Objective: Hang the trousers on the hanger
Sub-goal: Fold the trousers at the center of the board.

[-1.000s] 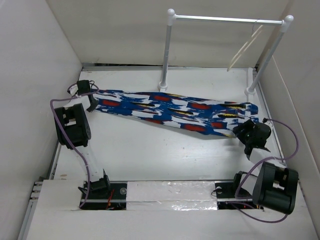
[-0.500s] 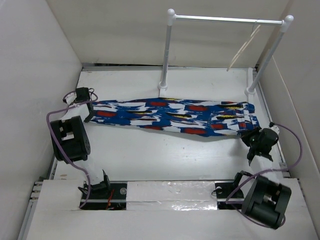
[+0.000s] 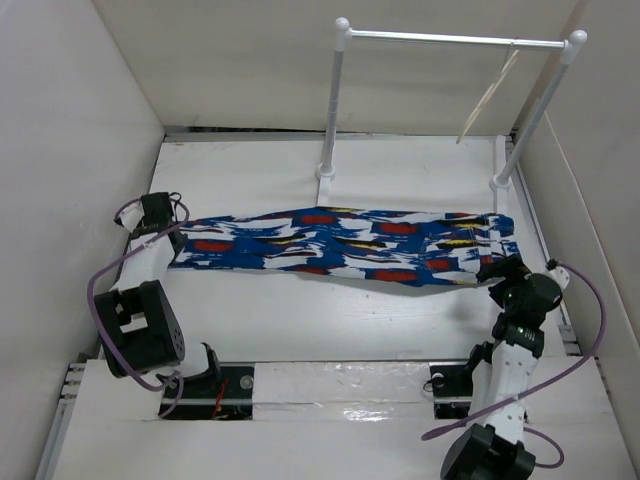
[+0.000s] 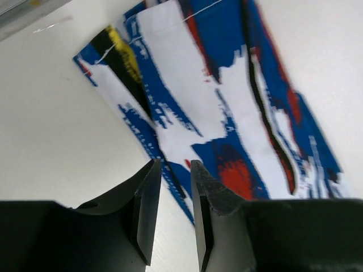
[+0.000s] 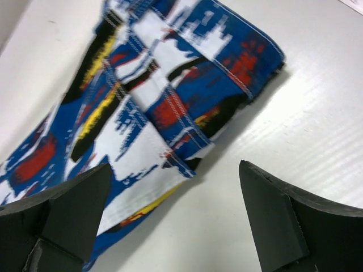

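Observation:
The trousers lie full length, much longer than the hanger, so my right gripper first folds the waistband's corner (image 5: 185,163) over the legs.
The trousers (image 3: 340,245), blue with white, red, black and yellow splashes, lie flat and stretched left to right across the table. My left gripper (image 3: 168,232) is at their left end. In the left wrist view its jaws (image 4: 173,167) stand a narrow gap apart, with the cloth's edge (image 4: 170,119) lying on the table under the gap and not pinched. My right gripper (image 3: 500,272) is at their right end. In the right wrist view it (image 5: 174,167) is wide open and empty, just off the waistband corner (image 5: 187,113). The cream hanger (image 3: 487,100) hangs from the rack's rail at the back right.
The white two-post rack (image 3: 335,100) with a metal rail stands at the back, its feet just beyond the trousers. White walls close in on the left, the right and the back. Purple cables loop beside both arms.
Both arms drew back toward the near side and dragged the trousers nearer and straighter. The right gripper let go of the waistband end and now stands open.

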Available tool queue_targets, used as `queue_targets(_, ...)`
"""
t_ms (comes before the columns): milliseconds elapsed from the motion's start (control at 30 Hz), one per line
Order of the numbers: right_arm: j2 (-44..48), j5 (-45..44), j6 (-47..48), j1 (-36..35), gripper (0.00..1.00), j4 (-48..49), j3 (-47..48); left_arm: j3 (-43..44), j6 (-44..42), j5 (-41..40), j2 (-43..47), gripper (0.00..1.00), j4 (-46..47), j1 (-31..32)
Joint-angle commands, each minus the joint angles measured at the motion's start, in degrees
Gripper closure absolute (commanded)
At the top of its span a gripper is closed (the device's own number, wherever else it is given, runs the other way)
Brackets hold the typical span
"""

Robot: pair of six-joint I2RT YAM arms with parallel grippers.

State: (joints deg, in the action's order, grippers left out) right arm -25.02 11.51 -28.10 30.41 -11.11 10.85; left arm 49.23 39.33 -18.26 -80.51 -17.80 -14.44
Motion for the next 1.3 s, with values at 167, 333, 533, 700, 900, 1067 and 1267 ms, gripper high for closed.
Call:
queue_targets(167, -19.5, 3.0, -1.7, 6.1, 0.00, 13.0, 2.8, 2.8, 1.6, 23.2, 6.7, 0.74, 12.5, 6.7)
queue_targets(333, -34.0, 8.2, -0.9, 8.2, 0.04, 19.9, 6.1, 2.2, 1.4, 22.4, 9.5, 0.96, 16.8, 18.1)
queue_targets(533, -41.0, 9.7, -3.4, 8.7, 0.41, 28.5, 5.9, -1.8, 0.8, 20.7, 12.9, 1.00, 23.9, 34.2)
queue_targets(700, -33.5, 11.4, -5.1, 8.7, 1.00, 33.5, 1.6, -5.5, -0.2, 12.4, 12.3, 1.00, 27.6, 44.9)
queue_targets(900, -7.7, 17.0, 0.1, 7.4, 1.00, 19.3, 4.9, -7.3, -0.7, 3.8, 7.0, 1.00, 29.8, 53.6)
queue_targets(1067, 6.1, 24.3, 6.7, 3.3, 1.00, 2.8, 12.3, -8.9, 0.4, -0.1, 5.0, 1.00, 32.4, 59.2)
queue_targets(1267, 8.9, 24.1, 6.0, -6.1, 1.00, -1.3, 18.5, -9.6, 2.9, -5.3, 1.3, 1.00, 32.7, 66.3)
